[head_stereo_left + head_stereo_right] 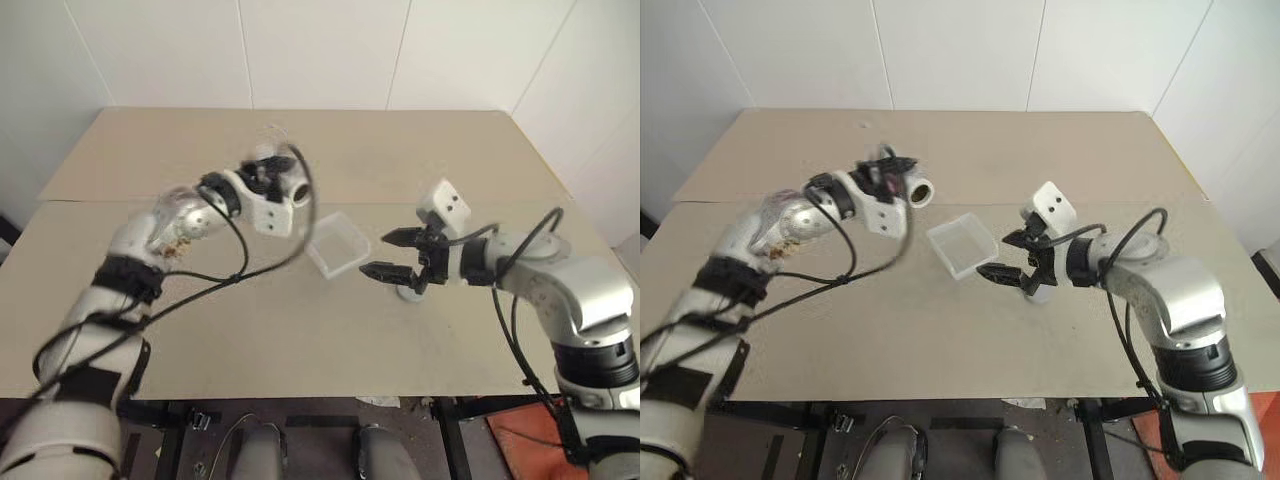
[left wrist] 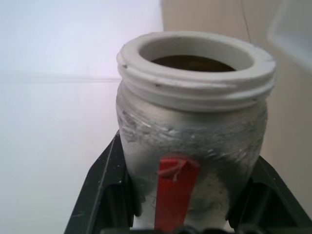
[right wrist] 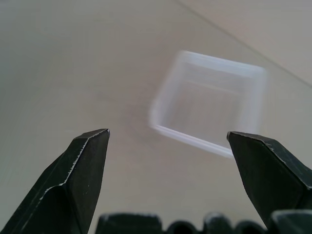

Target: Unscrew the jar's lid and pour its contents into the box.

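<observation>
My left gripper will release the jar on the table (image 1: 267, 257) close beside the box, just before the seam.
My left gripper (image 1: 262, 182) is shut on the jar (image 2: 190, 131), held above the table on its side. The jar's open mouth (image 1: 921, 192) points toward the box (image 1: 338, 243). It has a grey body, a red label stripe and a white threaded rim with no lid on it; the inside looks dark brown. The translucent white box sits on the table between both arms. My right gripper (image 1: 392, 255) hangs open just right of the box, nothing between its fingers (image 3: 87, 165). A small grey round piece (image 1: 408, 291), likely the lid, lies on the table under that hand.
The beige table (image 1: 300, 340) is bare wood with a seam running across it behind the box. White walls stand close behind the far edge. Black cables loop from my left arm over the table's left half.
</observation>
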{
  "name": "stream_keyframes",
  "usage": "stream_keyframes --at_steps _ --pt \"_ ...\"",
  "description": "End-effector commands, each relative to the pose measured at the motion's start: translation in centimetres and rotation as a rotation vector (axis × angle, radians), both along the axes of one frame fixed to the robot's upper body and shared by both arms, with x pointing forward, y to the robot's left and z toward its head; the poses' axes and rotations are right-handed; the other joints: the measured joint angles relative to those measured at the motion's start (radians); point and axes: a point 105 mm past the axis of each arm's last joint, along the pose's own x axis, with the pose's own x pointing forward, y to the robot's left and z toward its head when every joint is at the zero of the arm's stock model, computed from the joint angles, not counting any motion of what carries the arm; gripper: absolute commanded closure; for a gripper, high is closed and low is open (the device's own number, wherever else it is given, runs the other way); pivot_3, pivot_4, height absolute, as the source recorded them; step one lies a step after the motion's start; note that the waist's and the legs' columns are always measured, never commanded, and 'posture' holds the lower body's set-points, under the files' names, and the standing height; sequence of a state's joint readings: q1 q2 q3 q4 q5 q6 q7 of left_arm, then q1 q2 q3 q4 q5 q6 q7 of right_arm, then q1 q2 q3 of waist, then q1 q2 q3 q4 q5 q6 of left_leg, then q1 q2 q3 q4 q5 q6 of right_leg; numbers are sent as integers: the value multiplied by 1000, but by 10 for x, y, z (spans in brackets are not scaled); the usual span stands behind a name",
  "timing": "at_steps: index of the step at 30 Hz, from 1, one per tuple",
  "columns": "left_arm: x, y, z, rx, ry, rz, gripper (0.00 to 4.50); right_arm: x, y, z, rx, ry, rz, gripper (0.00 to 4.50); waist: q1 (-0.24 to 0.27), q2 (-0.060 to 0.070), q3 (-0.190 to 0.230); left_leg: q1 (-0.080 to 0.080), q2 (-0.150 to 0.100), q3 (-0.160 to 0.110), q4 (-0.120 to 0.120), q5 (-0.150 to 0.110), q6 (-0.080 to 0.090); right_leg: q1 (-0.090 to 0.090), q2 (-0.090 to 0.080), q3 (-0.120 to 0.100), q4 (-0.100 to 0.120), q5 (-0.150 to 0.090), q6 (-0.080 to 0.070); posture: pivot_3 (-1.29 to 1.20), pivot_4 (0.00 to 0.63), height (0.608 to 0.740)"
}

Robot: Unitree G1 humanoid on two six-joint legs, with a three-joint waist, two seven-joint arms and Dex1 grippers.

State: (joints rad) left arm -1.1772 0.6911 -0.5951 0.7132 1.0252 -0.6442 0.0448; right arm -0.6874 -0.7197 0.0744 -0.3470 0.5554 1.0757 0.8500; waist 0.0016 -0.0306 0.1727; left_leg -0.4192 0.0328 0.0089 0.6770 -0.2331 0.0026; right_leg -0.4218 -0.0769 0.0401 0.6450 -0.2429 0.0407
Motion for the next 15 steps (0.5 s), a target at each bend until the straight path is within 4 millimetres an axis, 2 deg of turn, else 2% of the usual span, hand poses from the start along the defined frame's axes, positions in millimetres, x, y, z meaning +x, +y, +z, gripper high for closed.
stream_keyframes --at_steps 1,7,11,15 --pt "5 -17 4 180 -265 -124 2585 -5 5 9 -14 -27 84 24 5 0 0 -1 0 0 0 0 0 -1 0 0 -1 0 0 0 150 740" --pt "7 -60 9 346 -550 -295 2585 -14 8 16 17 -45 139 24 12 -1 0 -7 0 -1 1 0 0 -5 -1 -2 3 0 1 0 150 740" --pt "9 -65 -9 455 -571 -331 2585 -16 8 18 33 -60 138 24 8 -1 0 -9 -1 -1 1 0 0 -6 -1 -2 3 0 2 0 150 740" --pt "12 -62 -13 456 -560 -311 2585 -20 8 21 55 -81 127 24 5 -1 0 -9 0 -1 1 0 0 -7 0 -2 3 0 2 0 150 740"
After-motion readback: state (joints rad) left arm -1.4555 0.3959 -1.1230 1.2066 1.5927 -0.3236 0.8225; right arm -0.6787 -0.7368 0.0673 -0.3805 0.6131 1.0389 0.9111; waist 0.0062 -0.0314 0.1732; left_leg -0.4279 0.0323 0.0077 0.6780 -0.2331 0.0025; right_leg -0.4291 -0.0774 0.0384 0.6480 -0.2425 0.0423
